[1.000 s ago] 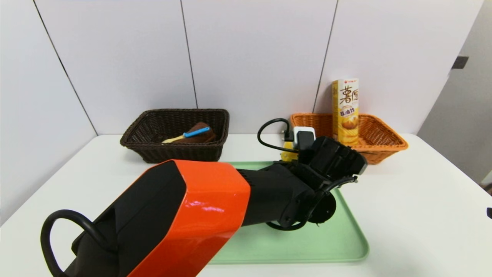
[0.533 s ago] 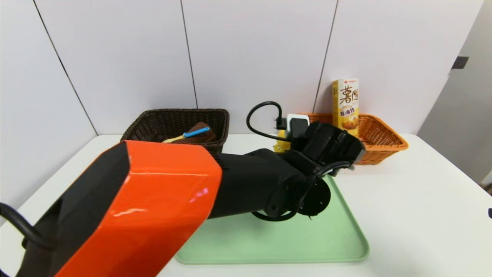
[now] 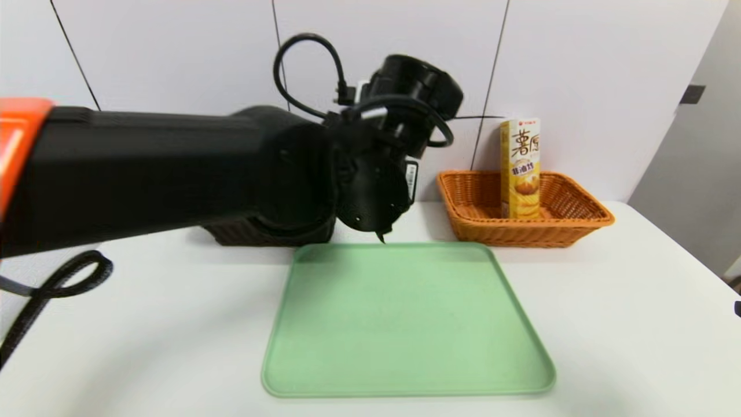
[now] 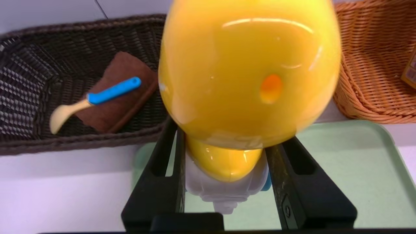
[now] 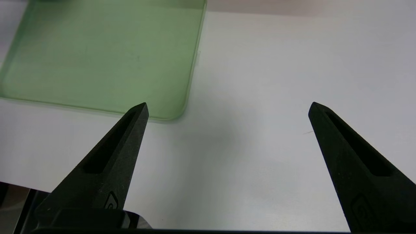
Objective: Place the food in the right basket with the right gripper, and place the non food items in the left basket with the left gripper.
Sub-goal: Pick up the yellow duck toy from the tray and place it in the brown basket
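Note:
Next, I set the yellow duck toy down with my left gripper in the dark brown basket (image 3: pixel 257 208) (image 4: pixel 71 91) beside the brown towel.
My left gripper (image 4: pixel 227 143) is shut on the yellow duck toy (image 4: pixel 247 71), its fingers clamped on both sides of the white wheeled base. It hangs high above the tray's far edge, between the two baskets. In the head view the raised left arm (image 3: pixel 173 168) hides the duck and most of the dark brown left basket (image 3: pixel 231 234). That basket (image 4: pixel 19 65) holds the brown towel (image 4: pixel 120 107) with the blue-handled spatula (image 4: pixel 110 92) lying on it. The yellow snack carton (image 3: pixel 520 168) stands upright in the orange right basket (image 3: pixel 567 231). My right gripper (image 5: pixel 227 107) is open over bare table.
A green tray (image 3: pixel 405 324) lies mid-table with nothing on it; its near right corner (image 5: pixel 175 110) is beside my right gripper. The white wall stands just behind both baskets. A black cable (image 3: pixel 52 289) loops down at the left.
The left arm has risen from low over the tray's back and swung up and left with the duck. It now covers the dark basket and uncovers the tray and the orange basket.

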You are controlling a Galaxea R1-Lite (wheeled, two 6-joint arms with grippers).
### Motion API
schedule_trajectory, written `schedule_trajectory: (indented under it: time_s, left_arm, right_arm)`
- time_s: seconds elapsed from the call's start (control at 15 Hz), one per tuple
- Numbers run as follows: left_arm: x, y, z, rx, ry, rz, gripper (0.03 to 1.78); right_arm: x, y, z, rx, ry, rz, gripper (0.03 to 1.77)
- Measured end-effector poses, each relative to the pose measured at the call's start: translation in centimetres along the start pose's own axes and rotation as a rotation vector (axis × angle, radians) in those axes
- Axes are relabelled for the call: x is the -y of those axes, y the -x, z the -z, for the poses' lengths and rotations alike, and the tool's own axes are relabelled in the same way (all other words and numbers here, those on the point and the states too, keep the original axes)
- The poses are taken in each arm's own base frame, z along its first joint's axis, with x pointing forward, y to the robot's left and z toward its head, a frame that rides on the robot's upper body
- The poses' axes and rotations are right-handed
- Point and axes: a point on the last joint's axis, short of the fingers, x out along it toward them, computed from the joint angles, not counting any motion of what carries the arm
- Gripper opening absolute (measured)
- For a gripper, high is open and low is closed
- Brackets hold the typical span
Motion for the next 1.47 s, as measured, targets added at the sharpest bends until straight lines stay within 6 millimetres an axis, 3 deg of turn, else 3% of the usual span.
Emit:
schedule_trajectory:
  time_s: [0.2,0.4,0.73,1.13,1.47]
  left_arm:
    - [-3.4,0.2,-2.2,-0.007,-0.008,0.077,0.74]
    - [-6.9,-1.7,-2.8,-0.059,-0.008,0.135,0.74]
    - [-12.6,-6.6,-2.2,-0.142,-0.060,0.188,0.74]
    - [-19.4,-10.5,-1.7,-0.165,-0.165,0.241,0.74]
    - [-22.1,-14.1,-0.9,-0.136,-0.206,0.178,0.74]
  right_arm:
    - [0.0,0.0,0.1,-0.001,0.001,-0.001,1.70]
    - [0.0,0.1,0.1,0.000,0.001,0.000,1.70]
    - [0.0,0.2,0.2,0.003,0.003,0.000,1.70]
    - [0.0,0.0,0.4,-0.005,0.000,0.000,1.70]
    - [-0.1,0.1,0.8,-0.006,0.001,0.000,1.70]
